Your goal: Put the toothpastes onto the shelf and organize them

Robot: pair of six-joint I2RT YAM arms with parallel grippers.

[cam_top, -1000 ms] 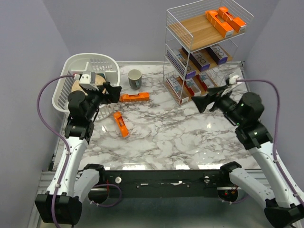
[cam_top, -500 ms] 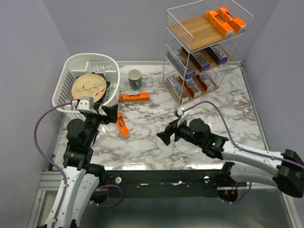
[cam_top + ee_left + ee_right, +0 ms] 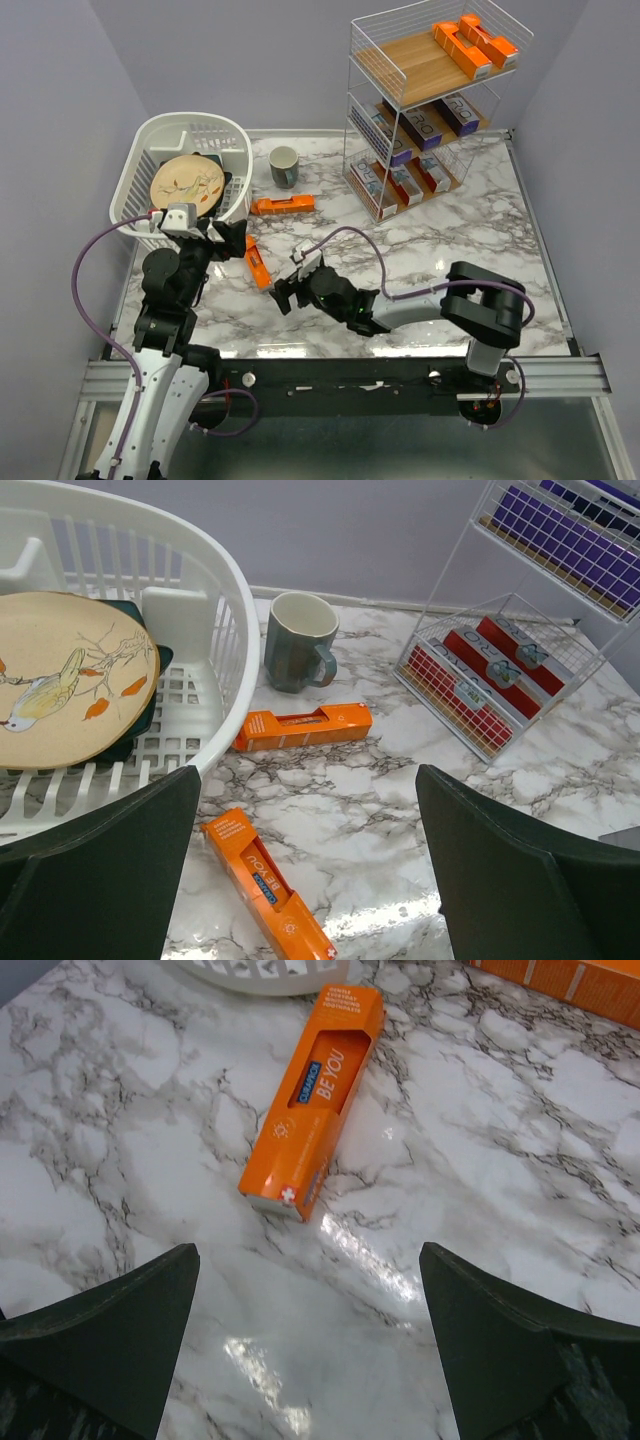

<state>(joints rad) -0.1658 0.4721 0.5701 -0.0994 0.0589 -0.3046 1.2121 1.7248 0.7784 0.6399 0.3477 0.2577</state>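
I will close my right gripper on the white-cross end [image 3: 263, 279] [image 3: 287, 1173] of the orange toothpaste box near my left gripper, the end that is farthest from the basket.
Two orange toothpaste boxes lie on the marble table: one [image 3: 257, 262] near my left gripper, also in the left wrist view [image 3: 265, 895] and the right wrist view [image 3: 315, 1100]; another [image 3: 282, 205] lies near the mug, seen too in the left wrist view [image 3: 304, 726]. The wire shelf [image 3: 425, 110] at the back right holds orange boxes [image 3: 474, 42] on top, purple-grey ones [image 3: 425, 124] in the middle, white-red ones [image 3: 400, 184] at the bottom. My left gripper [image 3: 230, 238] is open and empty beside the basket. My right gripper [image 3: 288, 293] is open and empty, low over the table just right of the nearer orange box.
A white plastic basket [image 3: 232, 130] with a painted plate [image 3: 183, 184] stands at the back left. A grey mug [image 3: 284, 166] stands between basket and shelf. The right arm stretches low across the table's front.
My right arm has swung from beside the shelf down and left across the table to the nearer orange box. My left gripper has pulled back from the basket toward me.
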